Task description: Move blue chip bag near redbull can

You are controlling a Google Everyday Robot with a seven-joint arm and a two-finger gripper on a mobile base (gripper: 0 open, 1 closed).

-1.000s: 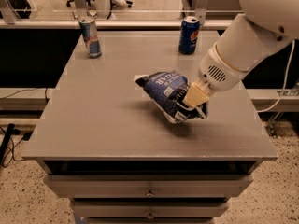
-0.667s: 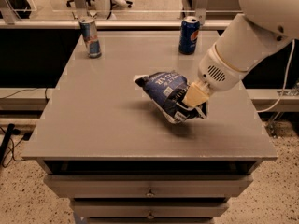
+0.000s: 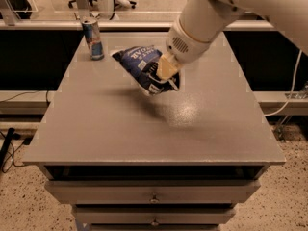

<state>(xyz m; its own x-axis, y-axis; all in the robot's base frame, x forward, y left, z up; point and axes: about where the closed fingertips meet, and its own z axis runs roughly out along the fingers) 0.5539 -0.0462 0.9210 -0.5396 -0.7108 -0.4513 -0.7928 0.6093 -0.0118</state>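
Next, my gripper releases the blue chip bag on the grey table [image 3: 109, 64] in front of the redbull can. The bag is now held up off the table.
The blue chip bag [image 3: 142, 65] is a crinkly navy foil bag with white lettering, held up off the grey table [image 3: 159, 124] near its back left part. My gripper [image 3: 163, 77] comes in from the upper right on a thick white arm and is shut on the bag's right end. The redbull can [image 3: 92, 38], slim, silver and blue with a red mark, stands upright at the table's back left corner, a short way left of the bag.
The table has drawers [image 3: 154, 196] below its front edge. A dark shelf and glass partition [image 3: 48, 4] run behind the table. Cables [image 3: 14, 143] lie on the floor at the left. The wider dark blue can is hidden behind my arm.
My gripper has lifted the chip bag and carried it left and toward the back, closer to the redbull can. The dark blue can is now out of sight.
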